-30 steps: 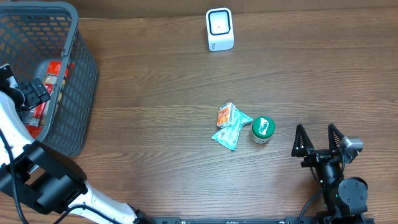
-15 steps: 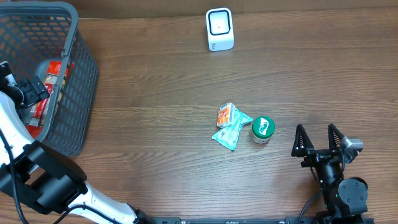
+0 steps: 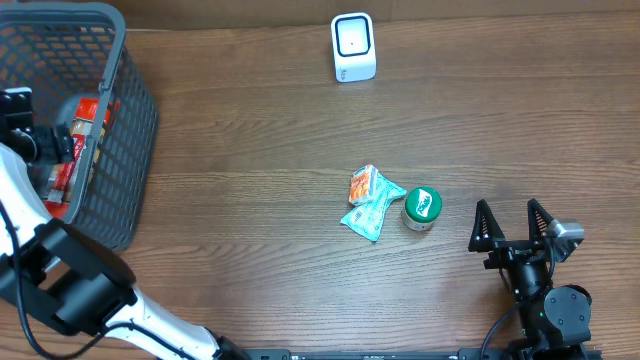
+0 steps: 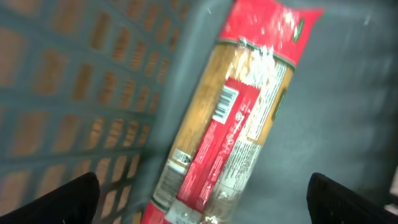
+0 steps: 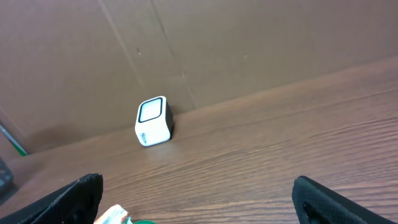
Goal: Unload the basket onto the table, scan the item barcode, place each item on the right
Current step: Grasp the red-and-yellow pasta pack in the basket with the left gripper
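Observation:
My left gripper is to grab the long red and tan packet by its middle (image 3: 73, 157) (image 4: 216, 140) next, beside the barcode on its red part.
A long red and tan packet (image 4: 236, 124) lies on the floor of the grey basket (image 3: 135, 110), and a barcode (image 4: 225, 107) shows on its label. From overhead I see the red and tan parts of the packet (image 3: 88, 115) through the mesh and the basket's open top. My left gripper (image 4: 205, 199) hangs open inside the basket just above the packet, one finger on each side, holding nothing. The white scanner (image 3: 353, 46) stands at the table's far edge, also in the right wrist view (image 5: 153, 121). My right gripper (image 3: 509, 215) rests open at the front right, empty.
A green-lidded jar (image 3: 421, 208) and a teal and orange pair of small packets (image 3: 370, 203) lie mid-table, left of the right gripper. The basket walls close in around the left gripper. Bare wood lies between the scanner and these items.
The left wrist has shifted a little toward the far side inside the basket. The right arm and the items on the table have not moved.

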